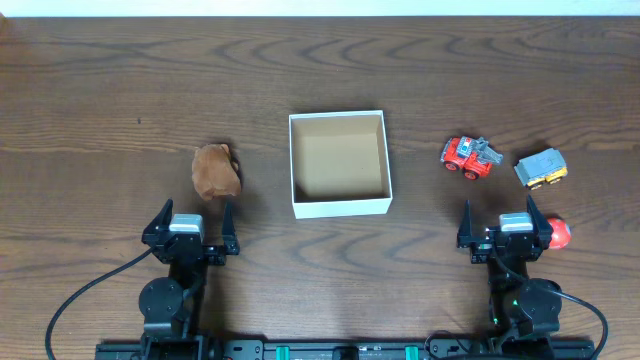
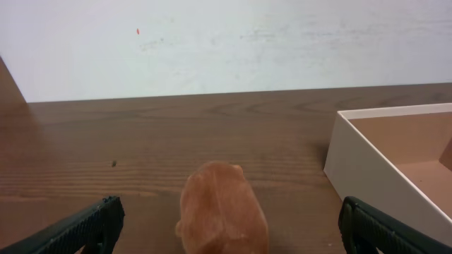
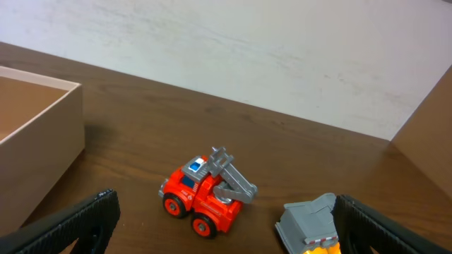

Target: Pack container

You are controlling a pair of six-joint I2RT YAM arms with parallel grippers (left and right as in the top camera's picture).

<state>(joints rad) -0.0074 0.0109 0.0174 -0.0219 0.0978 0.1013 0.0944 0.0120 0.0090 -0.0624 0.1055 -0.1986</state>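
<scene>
I move my right gripper to the red fire truck next and close it on the sides of the fire truck's cab (image 1: 462, 149) (image 3: 191, 178).
The container (image 1: 338, 205) is a small square box with white walls and a brown inside; it stands empty at the table's middle. It also shows in the left wrist view (image 2: 367, 169) and the right wrist view (image 3: 42, 134). A brown lumpy toy (image 1: 215, 170) lies left of it, just ahead of my open left gripper (image 1: 194, 222), between the fingers in the left wrist view (image 2: 220, 212). A red fire truck (image 1: 466, 156) and a grey-and-yellow dump truck (image 1: 541, 168) lie right of the box. My right gripper (image 1: 500, 222) is open and empty in front of them (image 3: 208, 194) (image 3: 311, 226).
A red round object (image 1: 558, 232) lies beside the right gripper's right finger. The wooden table runs to a white wall at the back. Cables trail from both arm bases at the front edge.
</scene>
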